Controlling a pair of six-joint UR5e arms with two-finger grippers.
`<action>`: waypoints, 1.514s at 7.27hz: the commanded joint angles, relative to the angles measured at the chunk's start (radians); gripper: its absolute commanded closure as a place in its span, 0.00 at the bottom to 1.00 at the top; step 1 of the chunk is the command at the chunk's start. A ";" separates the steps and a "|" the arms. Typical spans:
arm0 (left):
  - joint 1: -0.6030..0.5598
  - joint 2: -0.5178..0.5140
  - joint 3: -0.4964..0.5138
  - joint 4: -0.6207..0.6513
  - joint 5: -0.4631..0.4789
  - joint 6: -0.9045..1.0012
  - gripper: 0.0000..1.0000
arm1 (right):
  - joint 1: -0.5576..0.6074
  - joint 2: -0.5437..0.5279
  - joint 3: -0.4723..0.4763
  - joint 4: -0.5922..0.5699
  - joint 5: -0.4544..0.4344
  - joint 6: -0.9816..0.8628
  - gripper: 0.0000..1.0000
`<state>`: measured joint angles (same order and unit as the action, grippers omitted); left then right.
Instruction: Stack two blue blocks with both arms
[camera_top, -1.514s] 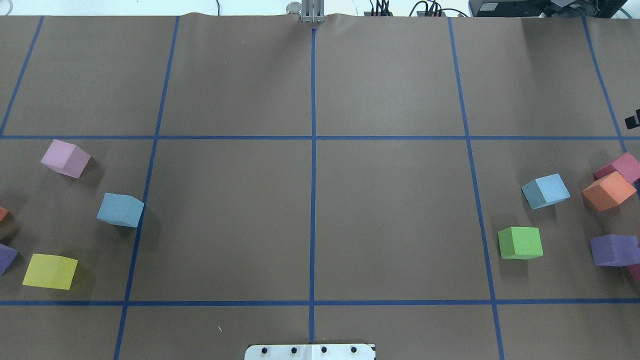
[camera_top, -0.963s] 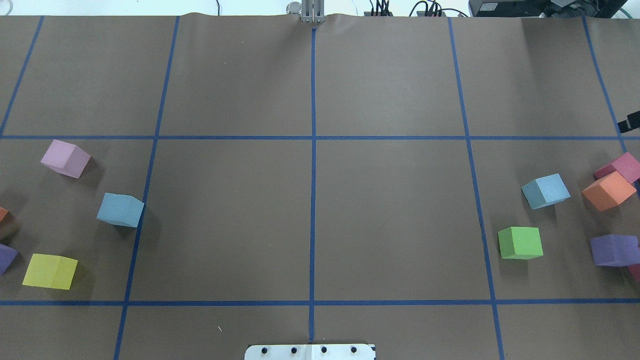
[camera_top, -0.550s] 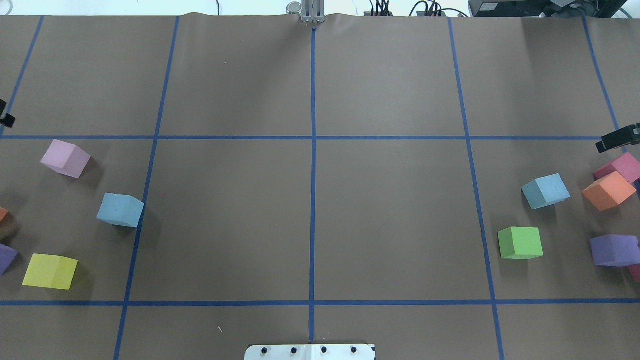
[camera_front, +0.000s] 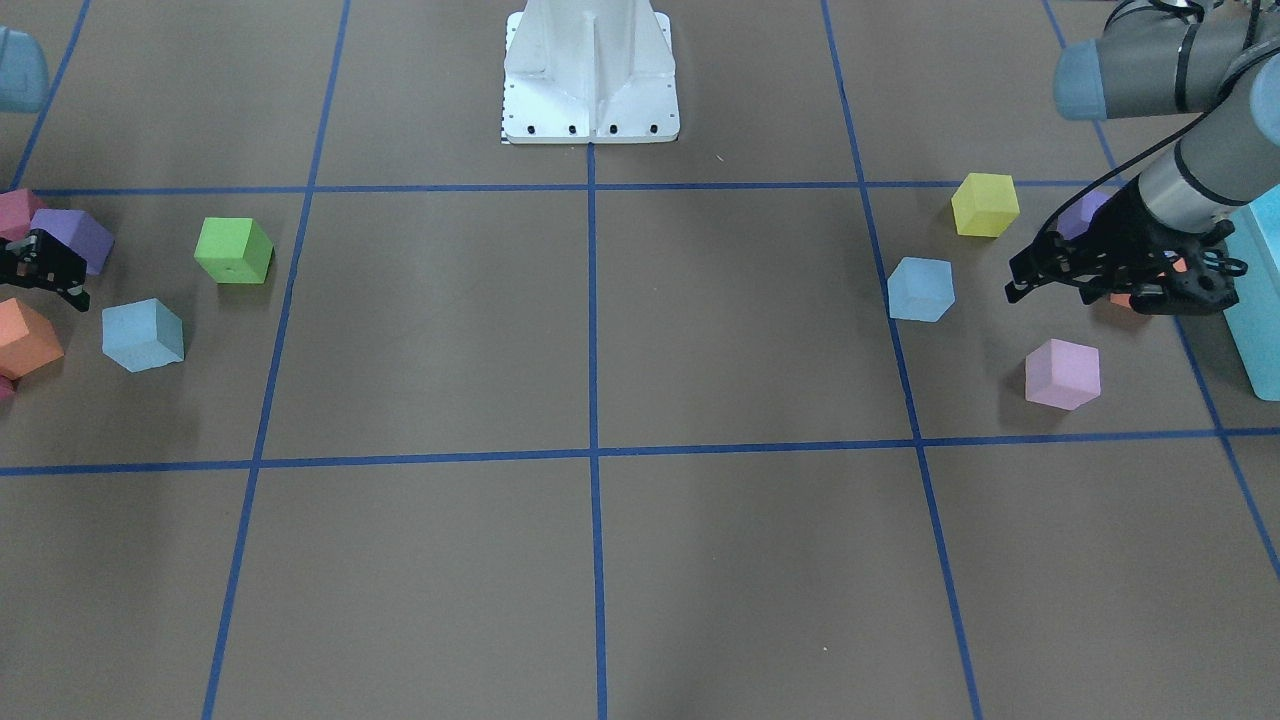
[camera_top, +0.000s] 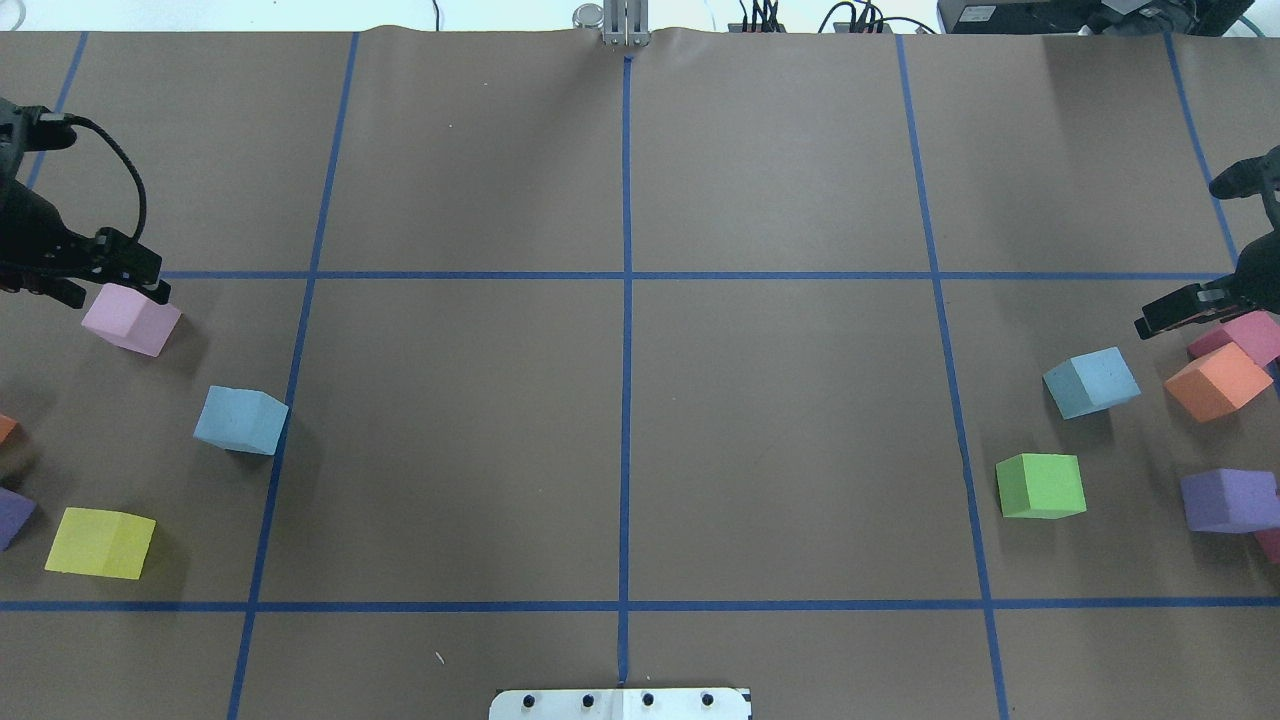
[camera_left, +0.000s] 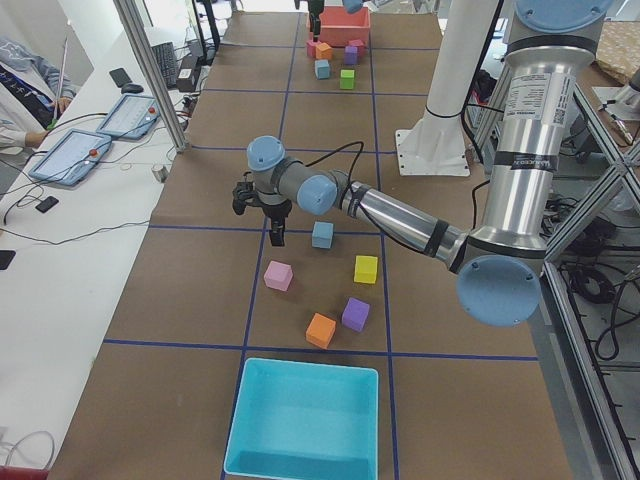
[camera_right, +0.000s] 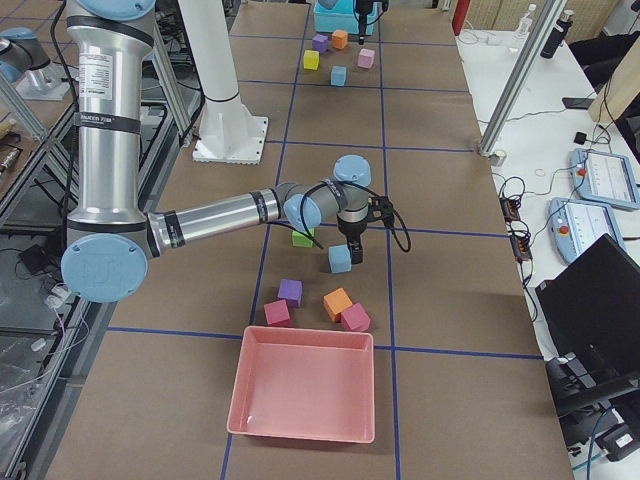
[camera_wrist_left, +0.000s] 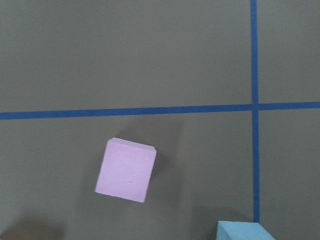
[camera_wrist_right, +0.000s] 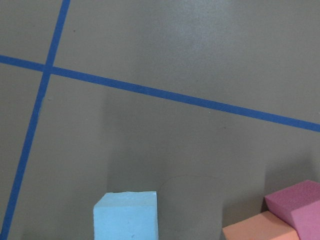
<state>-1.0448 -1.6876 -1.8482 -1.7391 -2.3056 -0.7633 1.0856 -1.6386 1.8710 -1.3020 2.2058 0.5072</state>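
Observation:
Next, I close my right gripper on the upper sides (camera_front: 144, 320) (camera_wrist_right: 126, 210) of the pale blue block lying between the green cube and the orange cube.
Two pale blue blocks rest on the table. One (camera_top: 240, 420) is on the left, but on the right in the front view (camera_front: 920, 289). The other (camera_top: 1092, 382) is on the right, but on the left in the front view (camera_front: 143, 335). My left gripper (camera_top: 110, 290) hovers open and empty over the far edge of a pink cube (camera_top: 130, 318), beyond the left blue block. My right gripper (camera_top: 1195, 312) hovers open and empty just beyond the right blue block, which shows at the bottom of the right wrist view (camera_wrist_right: 126, 216), left of centre. A corner of the left blue block (camera_wrist_left: 240, 231) shows in the left wrist view.
Yellow (camera_top: 100, 542), purple (camera_top: 12, 515) and orange cubes lie by the left block. Green (camera_top: 1040, 485), orange (camera_top: 1215, 382), magenta (camera_top: 1245, 335) and purple (camera_top: 1228, 500) cubes lie by the right one. A turquoise bin (camera_left: 305, 420) and a pink bin (camera_right: 305, 395) stand at the table's ends.
Both grippers have come into the overhead view from the side edges and moved inward toward the cubes. No cube has moved.

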 joint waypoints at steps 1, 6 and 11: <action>0.074 -0.006 -0.005 -0.046 0.031 -0.114 0.01 | -0.077 0.007 -0.001 0.047 -0.004 0.146 0.00; 0.141 -0.021 -0.003 -0.072 0.080 -0.185 0.01 | -0.124 0.007 -0.026 0.052 -0.041 0.137 0.00; 0.189 0.000 0.007 -0.120 0.123 -0.188 0.02 | -0.147 -0.026 -0.035 0.093 -0.070 0.105 0.00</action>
<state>-0.8618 -1.6982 -1.8434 -1.8351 -2.1848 -0.9527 0.9412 -1.6521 1.8419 -1.2400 2.1388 0.6254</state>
